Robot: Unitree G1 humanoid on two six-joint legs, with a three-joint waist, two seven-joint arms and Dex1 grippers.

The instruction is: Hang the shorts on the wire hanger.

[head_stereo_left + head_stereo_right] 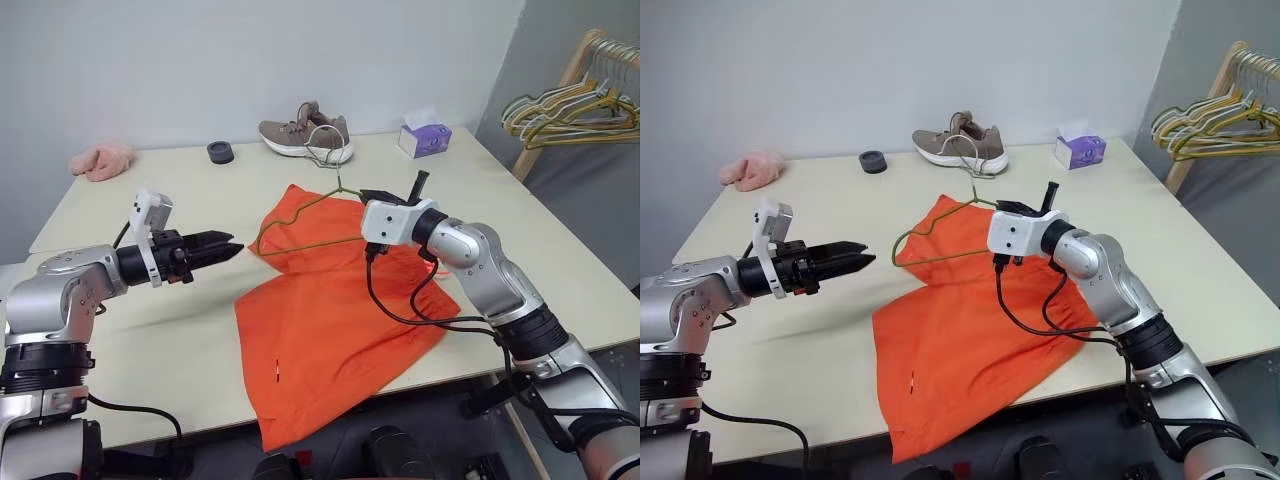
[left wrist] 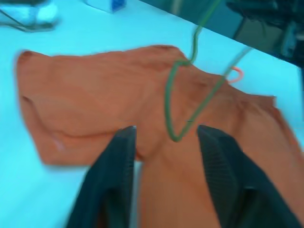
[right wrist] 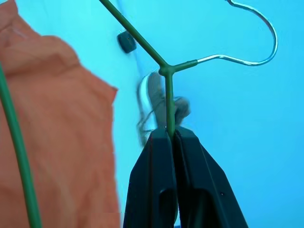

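Note:
The wire hanger is held near its neck by my right gripper, so next my left gripper grabs the hanger's free corner (image 1: 259, 246) before my right gripper takes hold again at the hanger's opposite end.
The bright orange shorts (image 1: 330, 320) lie spread on the table, and their lower part hangs over the front edge. My right gripper (image 3: 170, 135) is shut on the wire hanger (image 1: 296, 212), gripping the wire just below its neck and holding it up over the shorts' far end. The hanger's hook (image 3: 256, 38) points away toward the shoe, and its lower corner (image 2: 175, 135) hangs close above the fabric. I cannot tell whether it touches the fabric. My left gripper (image 2: 166, 130) is open and empty, level, left of the shorts and pointing at them.
At the table's far side are a brown shoe (image 1: 305, 133), a black round object (image 1: 220, 152), a purple tissue box (image 1: 425, 138) and a pink fluffy cloth (image 1: 102, 160). A wooden rack with bunched yellow and green hangers (image 1: 575, 105) stands at the right.

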